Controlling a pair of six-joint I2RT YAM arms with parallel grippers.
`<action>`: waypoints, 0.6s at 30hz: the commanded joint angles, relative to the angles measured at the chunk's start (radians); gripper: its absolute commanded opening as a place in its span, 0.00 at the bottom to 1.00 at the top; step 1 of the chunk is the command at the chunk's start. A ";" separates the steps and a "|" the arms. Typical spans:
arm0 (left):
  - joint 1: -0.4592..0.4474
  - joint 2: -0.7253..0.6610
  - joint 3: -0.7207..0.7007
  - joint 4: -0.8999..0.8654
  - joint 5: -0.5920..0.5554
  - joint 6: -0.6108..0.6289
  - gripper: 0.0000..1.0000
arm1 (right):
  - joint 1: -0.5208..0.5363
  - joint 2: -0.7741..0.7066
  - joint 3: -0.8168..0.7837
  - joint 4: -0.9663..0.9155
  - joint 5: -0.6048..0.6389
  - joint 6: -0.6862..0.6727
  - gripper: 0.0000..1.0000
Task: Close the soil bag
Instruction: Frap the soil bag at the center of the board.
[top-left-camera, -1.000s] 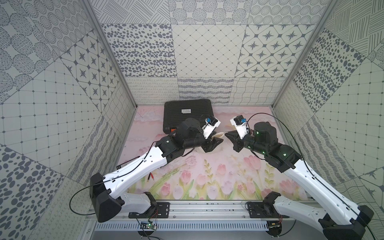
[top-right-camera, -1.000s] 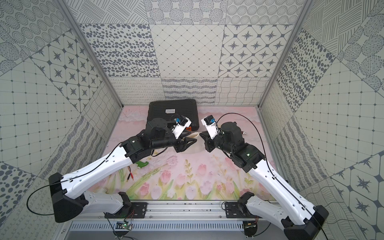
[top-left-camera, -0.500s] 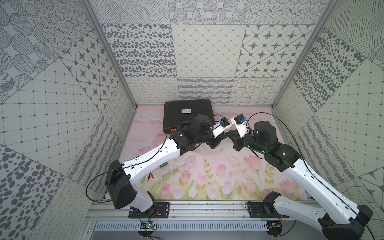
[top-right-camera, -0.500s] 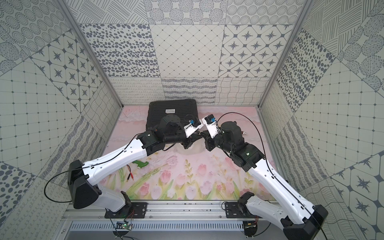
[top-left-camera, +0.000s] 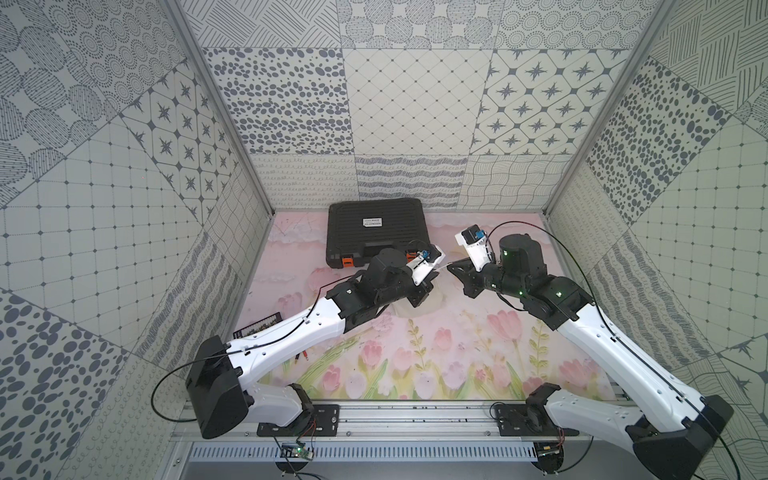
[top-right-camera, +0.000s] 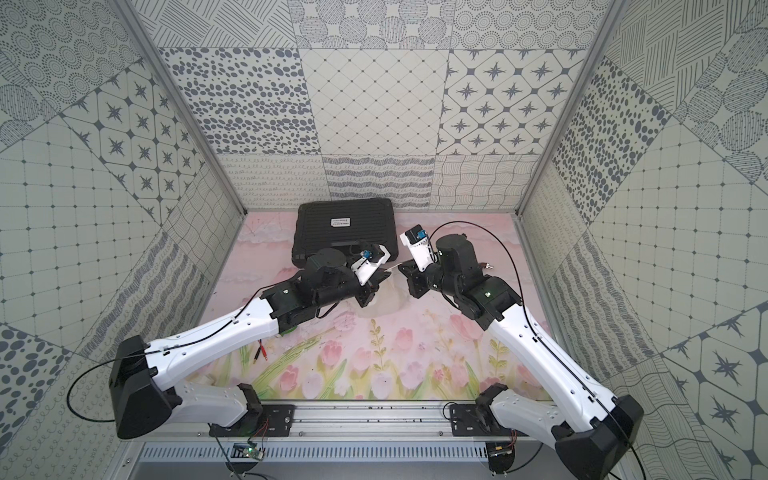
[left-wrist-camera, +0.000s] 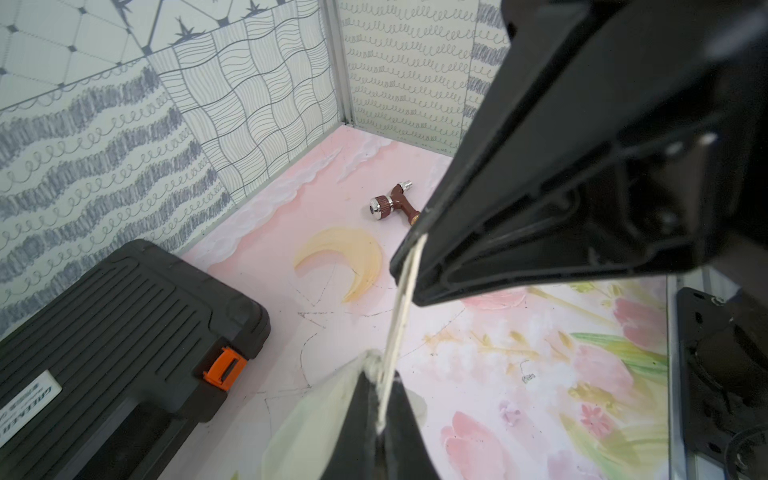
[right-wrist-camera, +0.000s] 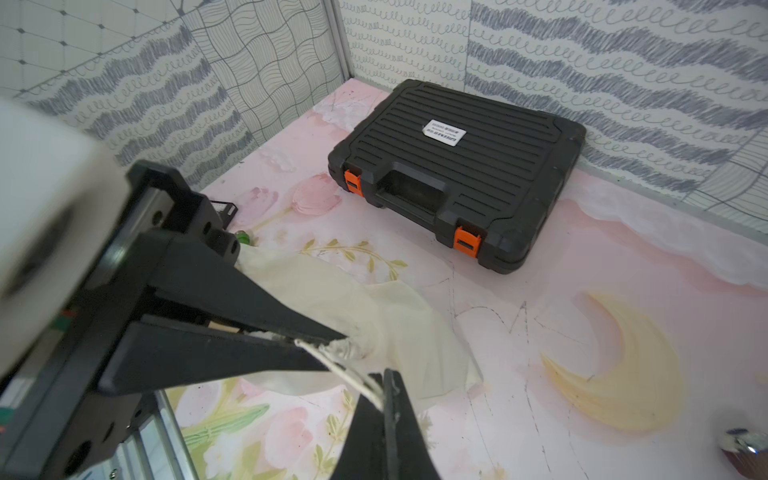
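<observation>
Next, I ease my right gripper closer while my left gripper opens and takes the hem (right-wrist-camera: 347, 348), as my left gripper is pinching the tight cord at the bag's opening.
The soil bag (top-left-camera: 434, 301) is a cream cloth sack hanging by its cord from my grippers, in both top views partly hidden under my left wrist. Its gathered hem (right-wrist-camera: 347, 347) sits just past my left gripper (left-wrist-camera: 380, 399), which is shut on the thin cord (left-wrist-camera: 405, 291) right at the bag's mouth. The cord runs taut a short way to my right gripper (right-wrist-camera: 384, 399), also shut on it. From above, the left gripper (top-left-camera: 436, 271) and the right gripper (top-left-camera: 452, 268) are tip to tip, almost touching.
A black ribbed case (top-left-camera: 374, 232) with orange latches (right-wrist-camera: 467, 241) lies at the back, just behind the left wrist. A brown and chrome hose nozzle (left-wrist-camera: 392, 203) lies near the right wall. A black label strip (top-left-camera: 259, 330) and red-tipped leads (top-left-camera: 303, 355) lie at front left.
My left gripper swung right toward the right gripper, then shut on the cord at the bag's mouth. The right arm has barely moved and stays shut.
</observation>
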 joint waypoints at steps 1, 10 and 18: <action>-0.001 -0.115 -0.090 -0.477 -0.335 -0.257 0.01 | -0.050 0.021 0.129 0.234 0.067 0.029 0.00; -0.077 -0.231 -0.071 -0.635 -0.280 -0.475 0.08 | -0.050 0.230 0.331 0.362 -0.093 0.077 0.00; -0.095 -0.117 0.082 -0.425 -0.164 -0.396 0.31 | -0.113 0.166 0.208 0.373 -0.067 0.069 0.00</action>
